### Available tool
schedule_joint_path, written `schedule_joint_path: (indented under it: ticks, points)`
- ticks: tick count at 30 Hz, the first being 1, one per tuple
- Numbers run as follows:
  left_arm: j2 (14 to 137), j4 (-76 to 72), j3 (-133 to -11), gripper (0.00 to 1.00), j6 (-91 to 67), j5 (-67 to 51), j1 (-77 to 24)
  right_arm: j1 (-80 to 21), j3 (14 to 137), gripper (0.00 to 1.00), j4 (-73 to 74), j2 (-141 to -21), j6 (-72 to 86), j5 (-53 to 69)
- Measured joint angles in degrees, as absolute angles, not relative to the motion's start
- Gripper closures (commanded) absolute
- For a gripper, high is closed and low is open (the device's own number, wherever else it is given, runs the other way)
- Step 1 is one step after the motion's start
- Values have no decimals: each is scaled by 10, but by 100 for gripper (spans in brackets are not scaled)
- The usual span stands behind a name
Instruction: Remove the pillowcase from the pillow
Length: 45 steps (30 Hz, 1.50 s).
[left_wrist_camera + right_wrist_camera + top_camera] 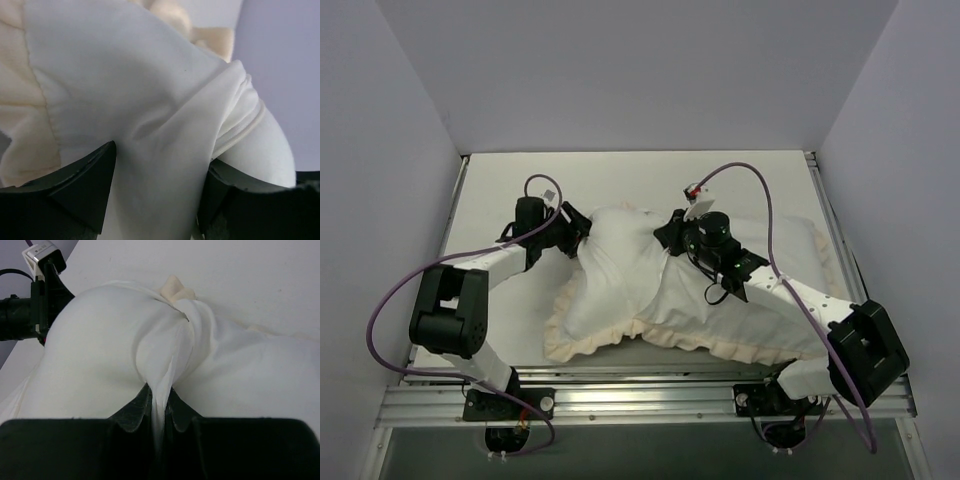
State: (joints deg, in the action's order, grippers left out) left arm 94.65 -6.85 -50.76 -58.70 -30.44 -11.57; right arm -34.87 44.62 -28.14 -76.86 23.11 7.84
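Next, my right gripper opens and takes the plump pillow end [602, 224] beside my left gripper, as it is pinching a thin fold of pillowcase on top of the bulge.
The pillowcase [720, 320] lies white face up across the table, its cream ruffled edge [590, 345] along the near side. The plump white pillow [615, 235] bulges at its far left end. My left gripper [578, 232] is at that end. In the left wrist view its jaws [160, 160] stand wide and press on a thick bunch of white cloth, beside a piped pillow corner [265, 150]. My right gripper [668, 238] rests on top of the bulge, shut on a thin pinched fold of pillowcase [167, 355]. That fold runs down between its fingers [161, 390].
The white tabletop [520, 180] is boxed in by grey walls on three sides. A metal rail [640, 395] carrying both arm bases runs along the near edge. The left arm's wrist camera [37, 300] sits close beyond the bulge in the right wrist view. Purple cables loop above both arms.
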Motion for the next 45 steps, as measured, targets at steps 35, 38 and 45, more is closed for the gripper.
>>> schedule_joint_path:
  ticks: [35,38,45]
  points:
    - [927,-88,-625,77,-550,-390,-166,-436,844,4,-35,-925,125,65]
    - [915,-60,-625,77,-528,-377,-165,-440,843,6,-27,-952,127,63]
    - [913,-37,-625,78,-513,-373,-164,-439,777,74,-22,-948,105,29]
